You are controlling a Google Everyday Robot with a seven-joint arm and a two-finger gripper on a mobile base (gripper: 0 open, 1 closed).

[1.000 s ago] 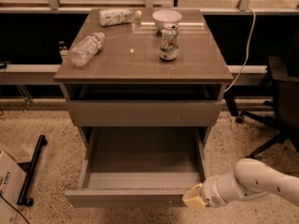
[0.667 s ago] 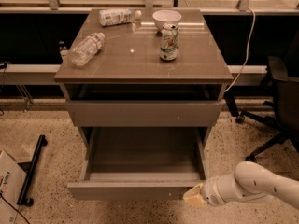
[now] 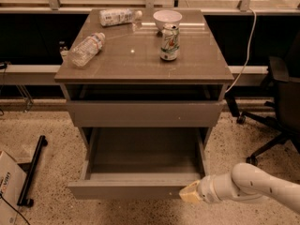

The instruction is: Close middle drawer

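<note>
I will let go of the middle drawer with my gripper when its front is near the cabinet, with a dark gap (image 3: 136, 159) still showing below the top drawer front.
The middle drawer (image 3: 136, 190) is pulled far out of the cabinet, so its deep grey tray (image 3: 143, 149) is open to view. Its plain flat front faces me, low in the view. The uppermost drawer front (image 3: 145, 114) above it is pushed in. The lowest front is hidden under the open drawer. My gripper (image 3: 190, 193) comes in from the lower right on a white arm (image 3: 253, 184). Its yellowish tip is against the right end of the middle drawer's front.
On the cabinet top (image 3: 140, 60) are two lying plastic bottles (image 3: 86, 49) (image 3: 117, 17), a can (image 3: 169, 42) and a white bowl (image 3: 167, 18). An office chair (image 3: 281, 107) stands at the right. A black bar (image 3: 32, 170) and a cardboard box (image 3: 7, 186) lie on the floor at the left.
The middle drawer's front has moved a little inward toward the cabinet. My gripper has moved slightly left and stays at the front's right end.
</note>
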